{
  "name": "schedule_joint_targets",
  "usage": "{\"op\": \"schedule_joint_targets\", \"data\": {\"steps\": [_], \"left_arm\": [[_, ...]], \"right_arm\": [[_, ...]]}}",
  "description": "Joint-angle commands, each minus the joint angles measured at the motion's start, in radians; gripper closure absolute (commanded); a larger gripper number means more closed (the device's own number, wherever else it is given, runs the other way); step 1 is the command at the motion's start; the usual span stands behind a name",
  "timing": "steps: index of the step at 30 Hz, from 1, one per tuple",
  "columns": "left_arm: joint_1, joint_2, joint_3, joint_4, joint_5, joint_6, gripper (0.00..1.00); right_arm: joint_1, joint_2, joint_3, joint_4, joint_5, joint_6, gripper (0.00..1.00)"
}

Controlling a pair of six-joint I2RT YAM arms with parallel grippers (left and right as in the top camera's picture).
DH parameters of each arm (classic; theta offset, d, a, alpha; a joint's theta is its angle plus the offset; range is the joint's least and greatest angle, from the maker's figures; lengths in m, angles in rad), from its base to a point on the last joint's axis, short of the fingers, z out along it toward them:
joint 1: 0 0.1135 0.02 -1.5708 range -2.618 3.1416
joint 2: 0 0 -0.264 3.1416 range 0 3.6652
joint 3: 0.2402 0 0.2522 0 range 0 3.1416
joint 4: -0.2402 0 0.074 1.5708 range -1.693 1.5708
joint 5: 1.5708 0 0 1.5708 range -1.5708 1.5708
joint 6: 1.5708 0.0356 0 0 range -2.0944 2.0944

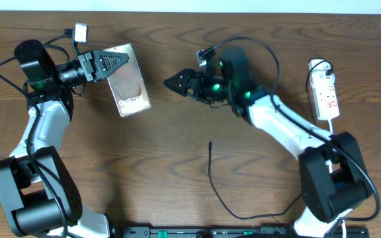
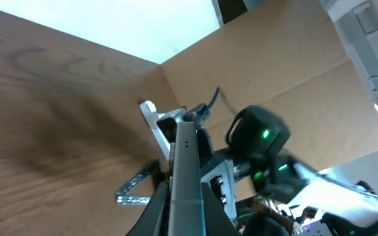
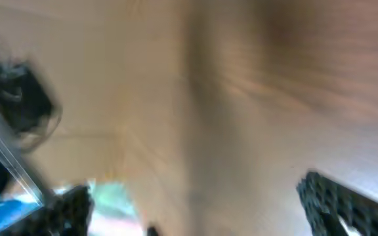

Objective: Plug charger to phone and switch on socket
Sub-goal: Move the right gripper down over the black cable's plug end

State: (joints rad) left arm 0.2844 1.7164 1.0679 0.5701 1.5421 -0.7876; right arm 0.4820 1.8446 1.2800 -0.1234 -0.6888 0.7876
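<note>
I move my right gripper to the black charger next and close it on its loose plug end (image 1: 210,148), behind the metal tip.
The phone (image 1: 131,82), a light silver-grey slab with white "Galaxy" lettering, sits at the upper left with my left gripper (image 1: 126,61) shut on its far end. In the left wrist view the phone (image 2: 184,157) shows edge-on, pinched between the two jaws of the left gripper (image 2: 184,211). My right gripper (image 1: 172,82) hovers open just right of the phone, pointing at it. The right wrist view is blurred, with the right gripper (image 3: 205,210) spread wide over bare wood. The charger (image 1: 211,175), a thin black cable, lies loose on the table with its tip toward the middle. The socket (image 1: 326,92) lies at the far right.
The socket's white cord (image 1: 337,122) runs down past the right arm's base (image 1: 333,182). The left arm's base (image 1: 32,198) fills the lower left corner. A brown cardboard wall (image 2: 274,72) stands behind the table in the left wrist view.
</note>
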Motion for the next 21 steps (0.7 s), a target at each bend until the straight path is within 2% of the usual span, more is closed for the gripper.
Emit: {"op": "schedule_joint_targets", "data": {"steps": [1,6,9,13,17,21], "left_arm": [[-0.002,-0.016,-0.002,0.008,0.027,0.006,0.93],[-0.002,-0.016,-0.002,0.008,0.028,0.01,0.93],[-0.002,-0.016,-0.002,0.008,0.029,0.01,0.92],[-0.002,-0.016,-0.002,0.008,0.029,0.01,0.92],[-0.002,-0.016,-0.002,0.008,0.029,0.01,0.92],[-0.002,-0.016,-0.004,0.008,0.029,0.01,0.93]], "right_arm": [[0.008,-0.039,0.157,-0.251,0.217,-0.208,0.01],[0.027,-0.039,0.239,-0.539,0.343,-0.212,0.01],[0.044,-0.038,0.238,-0.642,0.387,-0.183,0.01],[0.102,-0.038,0.23,-0.817,0.54,-0.145,0.01],[0.172,-0.038,0.187,-0.882,0.655,-0.067,0.01],[0.22,-0.038,0.12,-0.875,0.703,0.02,0.01]]}}
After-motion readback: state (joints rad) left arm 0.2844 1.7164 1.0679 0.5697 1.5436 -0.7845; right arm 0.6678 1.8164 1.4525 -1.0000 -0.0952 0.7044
